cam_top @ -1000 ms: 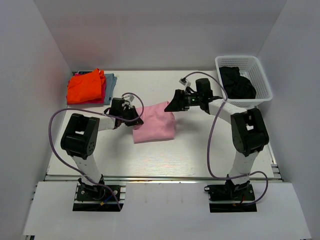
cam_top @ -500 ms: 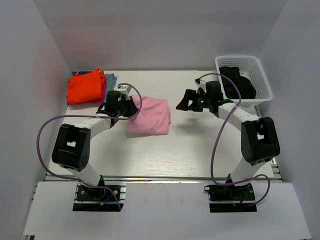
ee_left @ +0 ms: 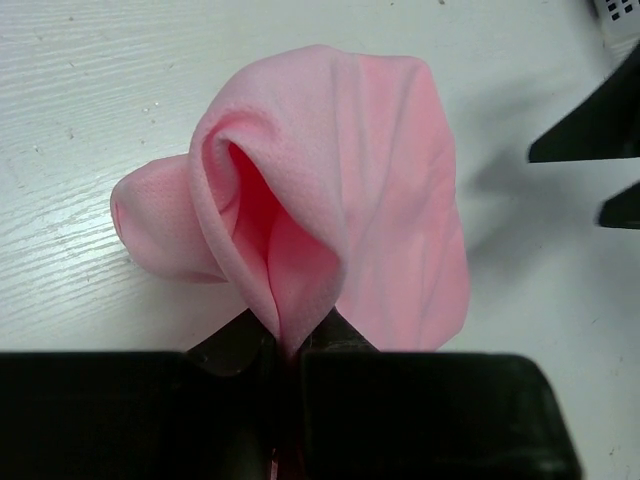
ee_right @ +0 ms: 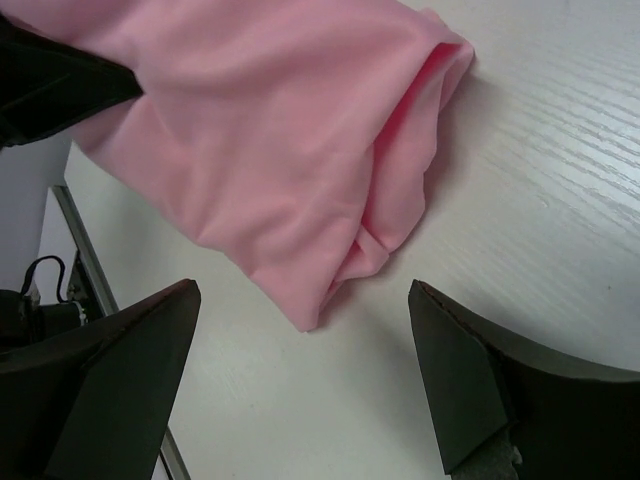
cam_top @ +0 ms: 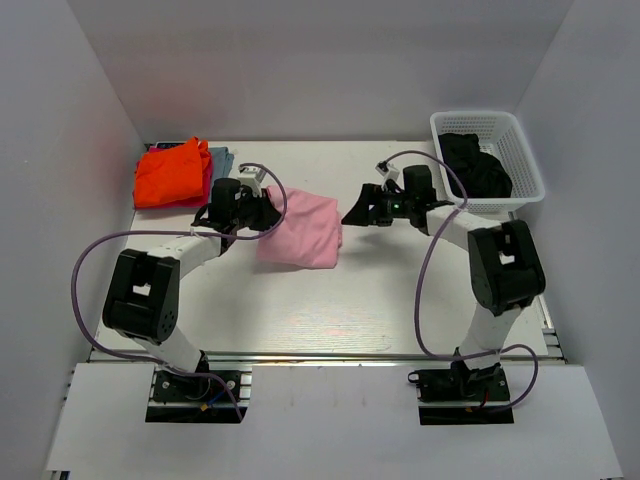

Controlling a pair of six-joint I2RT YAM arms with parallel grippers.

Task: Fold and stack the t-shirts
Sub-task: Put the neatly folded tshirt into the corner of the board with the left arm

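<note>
The pink t-shirt slants from my left gripper to its loose edge, so the t-shirt's loose edge (cam_top: 338, 230) needs my right gripper's pinch to straighten it before stacking.
A folded light pink t-shirt (cam_top: 301, 230) lies in the middle of the table; it also shows in the left wrist view (ee_left: 370, 190) and the right wrist view (ee_right: 270, 130). My left gripper (cam_top: 262, 213) is shut on its left edge, the cloth pinched between the jaws (ee_left: 290, 340). My right gripper (cam_top: 358, 213) is open and empty just right of the pink shirt, its fingers (ee_right: 470, 380) spread above the bare table. A bright orange t-shirt (cam_top: 172, 173) tops a stack at the back left, with red and grey-blue cloth (cam_top: 224, 158) under it. A black t-shirt (cam_top: 476, 166) lies in the basket.
A white plastic basket (cam_top: 525, 160) stands at the back right. White walls enclose the table on the left, back and right. The left arm's purple cable loops over the table's left side.
My left gripper pulled the pink shirt left and toward the back. My right gripper drew away to the right, then came back toward the shirt's right edge.
</note>
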